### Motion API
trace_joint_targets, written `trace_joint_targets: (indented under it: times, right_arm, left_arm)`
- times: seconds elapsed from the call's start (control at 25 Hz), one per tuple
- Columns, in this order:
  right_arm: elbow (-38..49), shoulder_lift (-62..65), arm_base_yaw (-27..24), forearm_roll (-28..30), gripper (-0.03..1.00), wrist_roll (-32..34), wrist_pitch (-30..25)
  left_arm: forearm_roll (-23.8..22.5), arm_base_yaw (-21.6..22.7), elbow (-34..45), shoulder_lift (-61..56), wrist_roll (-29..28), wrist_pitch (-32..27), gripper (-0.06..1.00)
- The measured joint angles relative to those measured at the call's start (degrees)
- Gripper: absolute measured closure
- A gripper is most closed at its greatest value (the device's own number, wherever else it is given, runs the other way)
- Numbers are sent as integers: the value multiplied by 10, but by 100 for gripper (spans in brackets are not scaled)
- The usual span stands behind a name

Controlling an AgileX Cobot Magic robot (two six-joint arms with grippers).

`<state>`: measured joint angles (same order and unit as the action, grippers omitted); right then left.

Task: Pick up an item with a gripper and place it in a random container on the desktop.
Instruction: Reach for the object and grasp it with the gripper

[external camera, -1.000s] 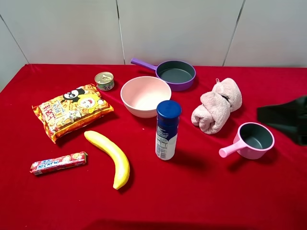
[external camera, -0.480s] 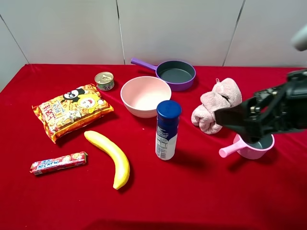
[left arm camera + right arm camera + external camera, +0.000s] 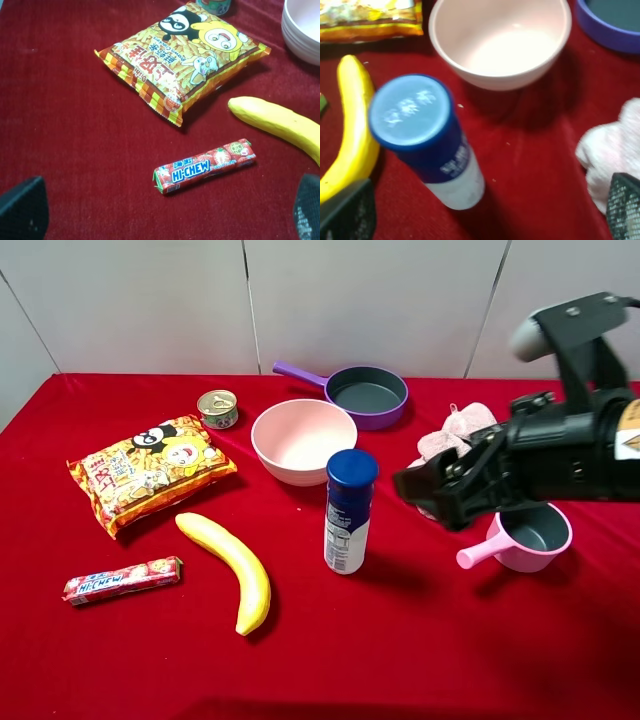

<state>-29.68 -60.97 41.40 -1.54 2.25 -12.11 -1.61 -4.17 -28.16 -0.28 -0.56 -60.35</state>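
Observation:
I should close my right gripper around the middle of the bottle (image 3: 348, 521) (image 3: 452, 176), below its dark blue cap, where the label changes from blue to white.
The bottle (image 3: 350, 510), with a dark blue cap and a blue-and-white label, stands upright in the middle of the red cloth desktop (image 3: 400, 650). In the right wrist view the bottle (image 3: 420, 135) shows from above, between the spread fingertips. My right gripper (image 3: 432, 498) is open and empty, in the air just right of the bottle, its arm over the towel. In its own view the right gripper (image 3: 485, 215) holds nothing. The small pink saucepan (image 3: 535, 532) sits at the right, partly under the arm. My left gripper (image 3: 165, 210) is open and empty above the candy pack.
A pink bowl (image 3: 303, 440) stands behind the bottle, a purple pan (image 3: 368, 395) behind that. A pink towel (image 3: 460, 430) lies partly hidden by the arm. At the left lie a tin can (image 3: 217, 408), a snack bag (image 3: 150, 472), a banana (image 3: 230, 570) and a Hi-Chew pack (image 3: 122, 580).
My right arm has come in from the right edge and moved left over the saucepan and towel toward the bottle. Nothing on the cloth has moved.

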Motion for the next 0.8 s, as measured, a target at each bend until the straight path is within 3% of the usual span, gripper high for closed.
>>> trace_joint_targets:
  times: [0.8]
  right_arm:
    - [0, -156, 55, 5, 28, 0, 162]
  left_arm:
    - [0, 0, 0, 0, 0, 0, -3]
